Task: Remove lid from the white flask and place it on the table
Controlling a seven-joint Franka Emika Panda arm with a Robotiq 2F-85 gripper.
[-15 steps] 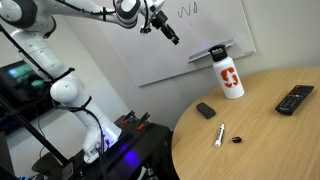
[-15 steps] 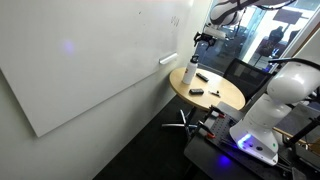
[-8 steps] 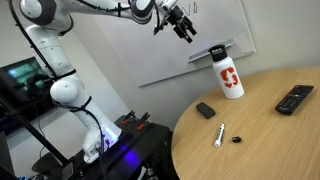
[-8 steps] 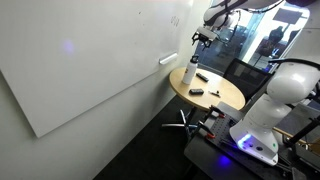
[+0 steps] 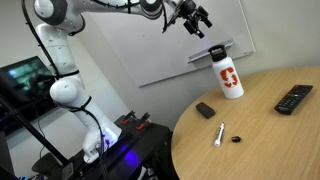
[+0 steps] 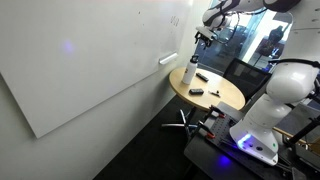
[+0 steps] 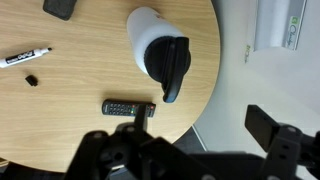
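Observation:
The robot's gripper will next go to the raised handle (image 5: 217,47) (image 7: 177,70) on the white flask's black lid and close there, because the lid must come off.
The white flask (image 5: 231,80) with red lettering stands upright near the table's edge by the whiteboard, with its black lid (image 5: 217,52) on top. My gripper (image 5: 195,18) hangs in the air above and to the side of the flask, open and empty, touching nothing. In the wrist view I look down on the flask (image 7: 146,30) and lid (image 7: 171,62); my open jaws (image 7: 200,138) frame the table edge and the floor. The flask (image 6: 188,74) and gripper (image 6: 205,36) also show small in the far exterior view.
On the round wood-grain table (image 5: 265,140) lie a flat black block (image 5: 205,110), a marker (image 5: 219,134) with its tiny cap (image 5: 237,139), and a remote (image 5: 295,98). A whiteboard (image 5: 130,50) leans behind the flask. The robot base (image 5: 70,95) stands beside the table.
My gripper has moved across the whiteboard toward the flask and is now close above it. The flask and the table items have not moved.

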